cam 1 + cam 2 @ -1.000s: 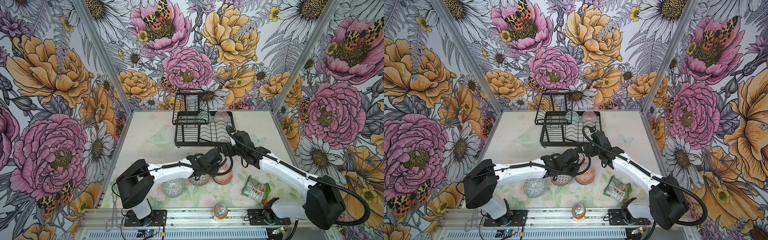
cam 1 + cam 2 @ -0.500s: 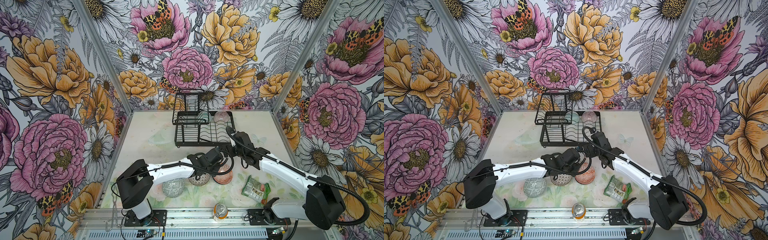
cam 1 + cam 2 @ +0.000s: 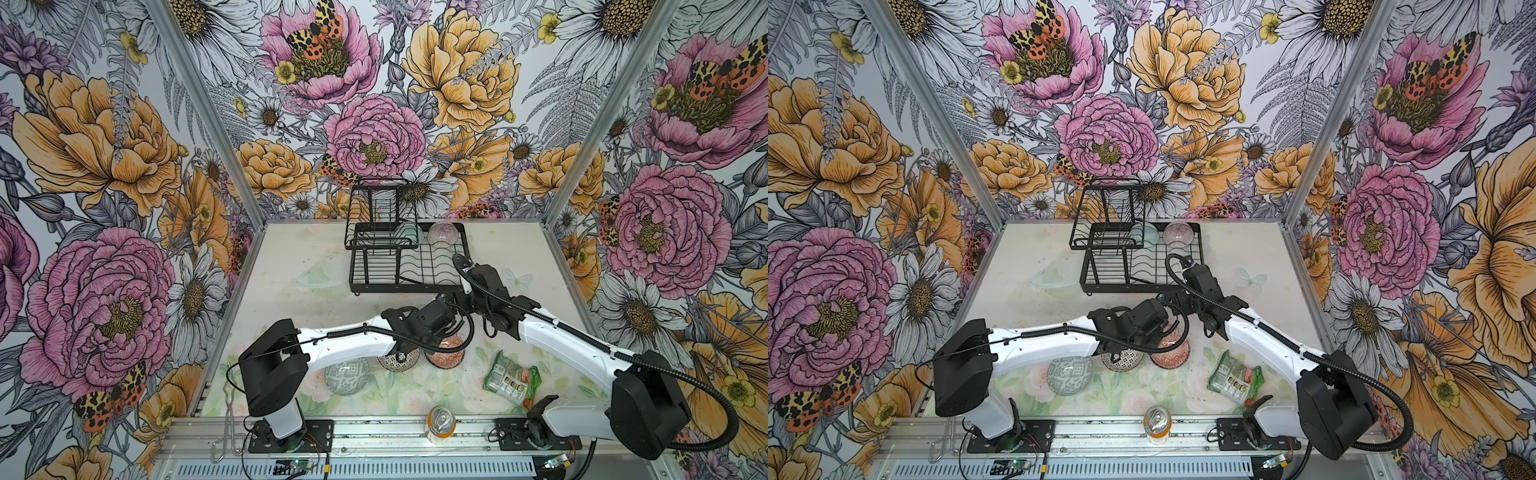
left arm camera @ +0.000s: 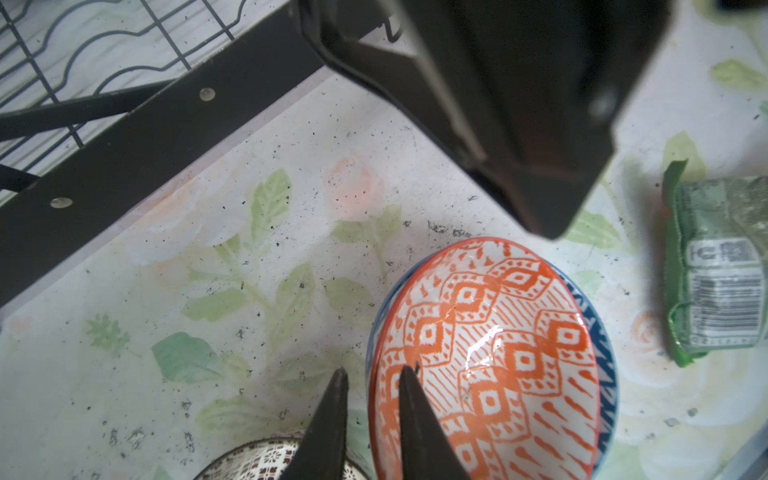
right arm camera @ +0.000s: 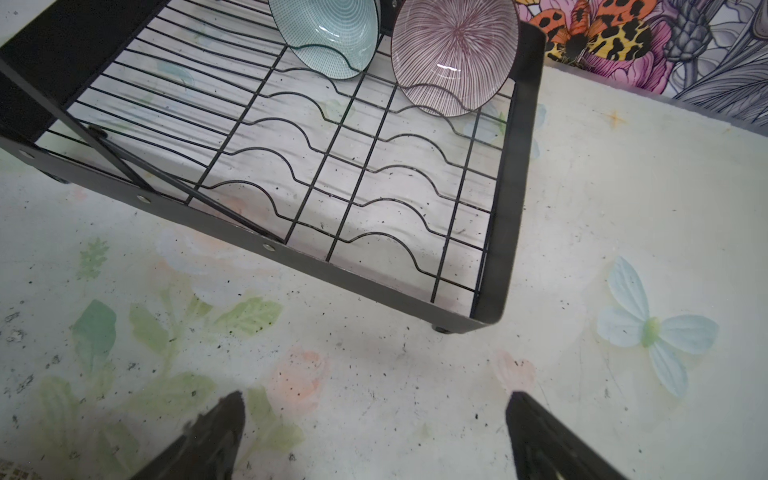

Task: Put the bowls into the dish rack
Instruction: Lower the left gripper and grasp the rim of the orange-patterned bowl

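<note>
The orange-white bowl nests in the blue bowl, rims close; my left gripper will close, pinch only the inner bowl's rim [image 4: 379,382] and lift.
An orange-white bowl [image 4: 490,357] sits nested in a blue bowl [image 4: 602,345] on the table, also seen in a top view [image 3: 446,353]. My left gripper [image 4: 372,369] straddles the orange bowl's rim, one finger inside and one outside, slightly open with a gap on each side. A black-white lattice bowl [image 3: 399,359] and a grey-green maze bowl [image 3: 347,376] lie beside them. The dish rack [image 3: 415,286] holds a pale teal bowl [image 5: 328,33] and a pink-striped bowl [image 5: 453,54] at its back. My right gripper [image 5: 374,415] hangs open over bare table before the rack's near right corner.
A green snack packet [image 3: 511,376] lies right of the bowls, and a drink can [image 3: 440,422] stands at the front edge. The right arm's wrist [image 4: 519,83] hangs close above the left gripper. Floral walls enclose three sides.
The left gripper's jaws have parted a little around the orange bowl's rim. Both arms have barely moved, and the bowls lie where they were.
</note>
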### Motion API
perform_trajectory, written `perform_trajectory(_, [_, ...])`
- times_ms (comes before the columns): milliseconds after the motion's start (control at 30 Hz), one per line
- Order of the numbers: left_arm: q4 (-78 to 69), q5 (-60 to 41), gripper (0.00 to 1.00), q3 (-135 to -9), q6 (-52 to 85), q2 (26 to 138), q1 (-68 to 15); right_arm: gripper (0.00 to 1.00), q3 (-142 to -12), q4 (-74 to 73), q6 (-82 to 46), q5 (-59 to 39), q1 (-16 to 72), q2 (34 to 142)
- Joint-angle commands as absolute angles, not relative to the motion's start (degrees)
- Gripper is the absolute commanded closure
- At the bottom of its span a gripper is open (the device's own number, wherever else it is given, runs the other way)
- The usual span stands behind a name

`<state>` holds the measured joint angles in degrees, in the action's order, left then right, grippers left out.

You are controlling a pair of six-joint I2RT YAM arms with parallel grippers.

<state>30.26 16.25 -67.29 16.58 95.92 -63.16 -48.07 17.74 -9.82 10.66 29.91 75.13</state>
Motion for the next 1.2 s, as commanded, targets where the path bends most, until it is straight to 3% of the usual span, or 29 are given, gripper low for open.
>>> perform_trajectory(0, [30.67,16.84,0.67,-67.39,16.44,96.29,-63.37,0.01,-47.66,16.95,-10.28,10.34,29.54,73.79])
perform_trajectory(200, [30.53,14.06,0.61,-66.32,17.49,97.22,-63.37,0.01,-47.55,16.93,-10.17,10.24,29.44,73.48])
perform_trajectory(367, [30.55,13.43,0.61,-65.25,18.3,98.4,-63.46,0.01,-47.33,16.94,-10.28,10.23,29.43,73.44])
perform_trajectory(767, [31.54,14.7,0.88,-66.79,18.18,98.1,-63.46,0.01,-47.63,16.98,-10.02,10.16,29.27,72.86])
perform_trajectory(1167, [31.98,15.91,1.0,-68.52,17.63,96.68,-62.63,0.0,-47.62,16.96,-9.84,9.91,28.84,72.19])
